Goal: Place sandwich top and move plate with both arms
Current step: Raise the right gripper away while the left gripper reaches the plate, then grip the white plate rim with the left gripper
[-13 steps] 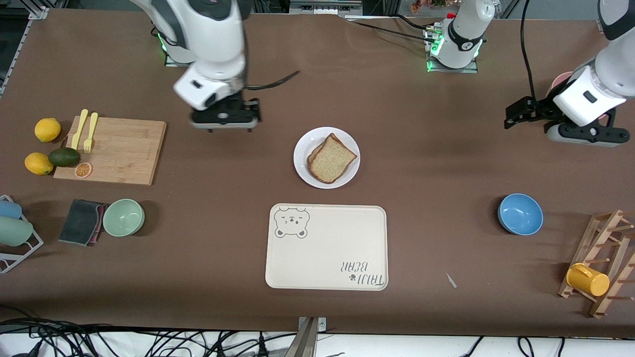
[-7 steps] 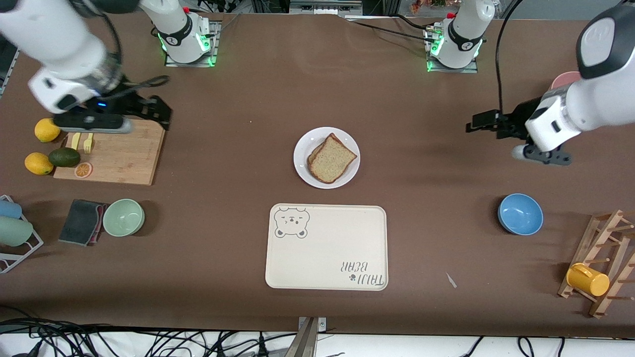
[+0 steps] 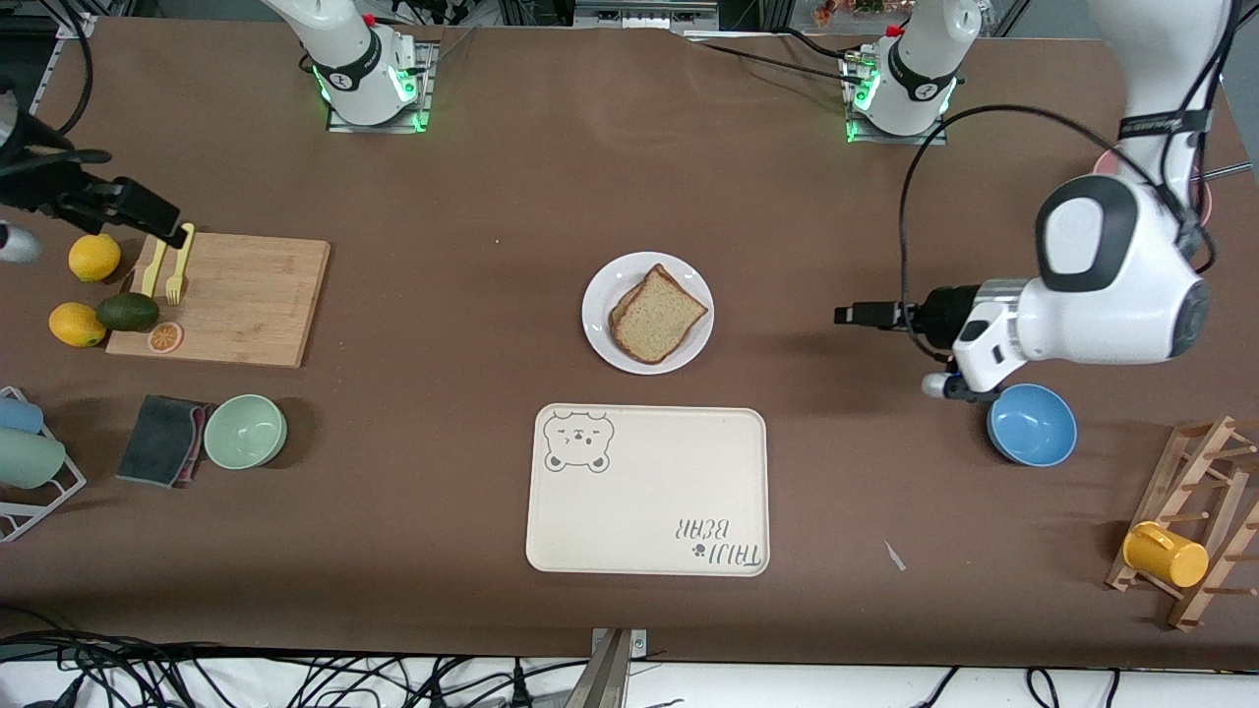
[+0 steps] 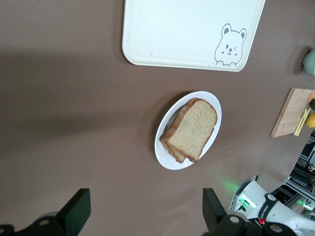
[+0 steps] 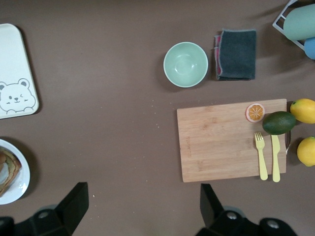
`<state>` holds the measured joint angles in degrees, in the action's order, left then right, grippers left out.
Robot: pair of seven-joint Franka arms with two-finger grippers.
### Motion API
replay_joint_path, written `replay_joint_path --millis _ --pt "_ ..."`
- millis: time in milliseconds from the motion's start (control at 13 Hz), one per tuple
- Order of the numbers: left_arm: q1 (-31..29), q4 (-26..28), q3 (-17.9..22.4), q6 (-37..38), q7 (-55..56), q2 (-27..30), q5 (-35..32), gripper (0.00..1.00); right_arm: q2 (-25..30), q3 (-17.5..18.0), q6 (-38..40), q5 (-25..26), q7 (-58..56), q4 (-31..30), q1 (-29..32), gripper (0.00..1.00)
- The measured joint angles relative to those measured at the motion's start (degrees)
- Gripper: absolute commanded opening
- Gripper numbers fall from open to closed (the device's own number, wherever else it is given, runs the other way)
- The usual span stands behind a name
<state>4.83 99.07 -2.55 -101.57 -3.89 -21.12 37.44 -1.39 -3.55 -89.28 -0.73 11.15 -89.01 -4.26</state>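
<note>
The white plate's rim (image 3: 708, 334) (image 4: 157, 152), on the side facing the blue bowl, is the next place that my left gripper should move to and close on.
The sandwich top (image 3: 657, 315), a tan speckled slice with a brown crust, lies on another slice on the round white plate (image 3: 598, 295) at the table's middle. Both show in the left wrist view, the sandwich top (image 4: 194, 129) on the plate (image 4: 165, 156). The plate's edge (image 5: 20, 189) shows in the right wrist view. My left gripper (image 4: 146, 219) is open and empty, up over bare table between the plate and the blue bowl. My right gripper (image 5: 144, 211) is open and empty, up over the table by the cutting board at the right arm's end.
A cream bear tray (image 3: 649, 511) lies nearer the camera than the plate. A wooden cutting board (image 3: 236, 300) with yellow cutlery, lemons, an avocado, a green bowl (image 3: 245, 431) and a cloth are at the right arm's end. A blue bowl (image 3: 1032, 425) and a mug rack (image 3: 1190, 521) are at the left arm's end.
My right arm has swung from beside the plate out to the right arm's end of the table. My left arm has moved in toward the plate, past the blue bowl. The sandwich and plate have not moved.
</note>
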Motion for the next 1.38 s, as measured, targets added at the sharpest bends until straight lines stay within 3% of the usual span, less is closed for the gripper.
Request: replay_joint_path --millis 77,230,383,537,767,1380 --pt "0.6 0.0 -1.0 -1.5 0.0 -1.4 0.4 0.98 -0.3 0.1 0.0 0.0 0.0 0.1 0.3 1.0" --pt "1.4 0.0 -3.5 -4.3 -2.4 -4.7 4.3 0.85 -1.2 0.5 0.0 0.0 0.0 0.6 0.3 1.0" --pt "1.9 0.0 -4.1 -5.1 -9.8 -8.4 10.9 0.69 -2.4 0.9 0.0 0.0 0.0 2.2 0.3 1.0" --pt "1.9 0.0 -4.1 -5.4 -18.3 -12.2 16.2 0.64 -2.8 1.7 -0.4 0.0 0.0 2.9 0.3 1.0" --pt "1.9 -0.1 -4.1 -7.1 -31.0 -17.6 21.2 0.46 -2.8 1.9 -0.8 -0.5 0.0 3.4 0.3 1.0" --pt "6.7 -0.2 -4.4 -14.1 -35.1 -20.8 21.3 0.47 -2.7 2.0 -3.5 -2.3 -1.1 3.8 0.3 1.0"
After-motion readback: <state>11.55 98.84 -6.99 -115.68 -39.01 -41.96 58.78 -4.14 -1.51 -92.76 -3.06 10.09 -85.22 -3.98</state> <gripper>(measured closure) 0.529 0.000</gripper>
